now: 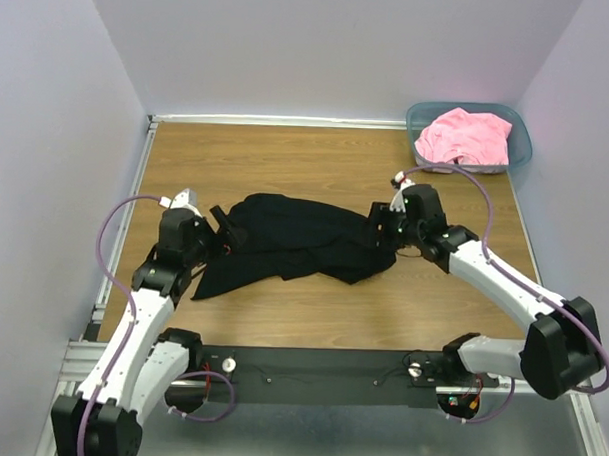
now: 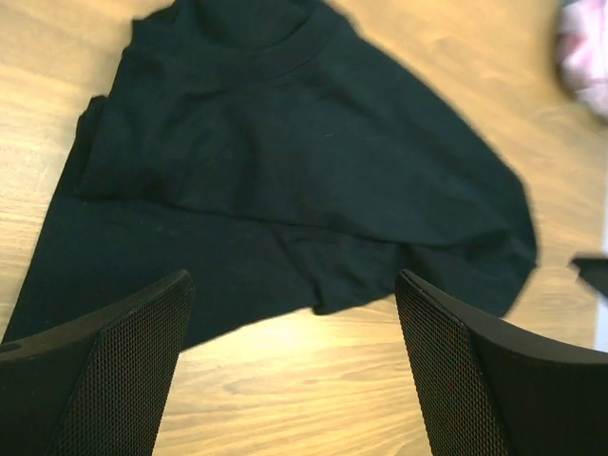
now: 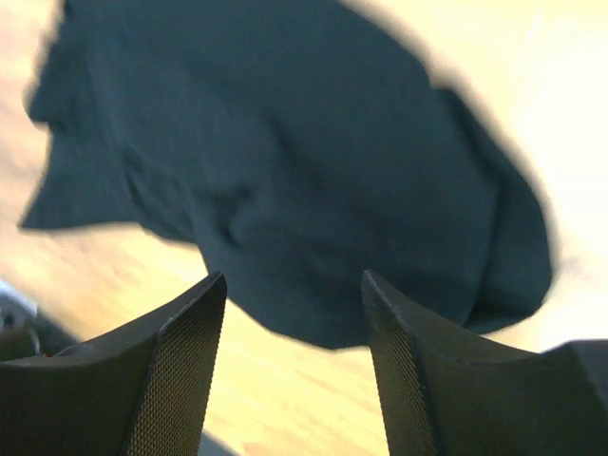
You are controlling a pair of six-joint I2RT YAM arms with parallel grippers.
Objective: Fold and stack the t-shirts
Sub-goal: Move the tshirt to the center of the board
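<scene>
The black t-shirt's near corner (image 1: pixel 206 289) (image 2: pixel 28 318), the one farthest away from the teal plastic bin, is the next place for my left gripper to go to and close on.
The black t-shirt (image 1: pixel 294 238) lies crumpled and partly spread on the wooden table (image 1: pixel 287 157), between my two grippers. At its left edge my left gripper (image 1: pixel 222 231) is open. In the left wrist view that gripper (image 2: pixel 293 285) hovers over the shirt's (image 2: pixel 285 161) near hem, nothing between its fingers. My right gripper (image 1: pixel 381 231) is at the shirt's right end. Its jaws (image 3: pixel 294 280) are open just above the cloth (image 3: pixel 304 152) and hold nothing. The pink t-shirt (image 1: pixel 466 137) sits bunched in the bin; a corner of it (image 2: pixel 584 47) shows in the left wrist view.
The teal plastic bin (image 1: pixel 521 148) stands at the table's back right corner. Light walls close in the table at the back and on both sides. A black bar (image 1: pixel 320 367) with the arm bases runs along the near edge.
</scene>
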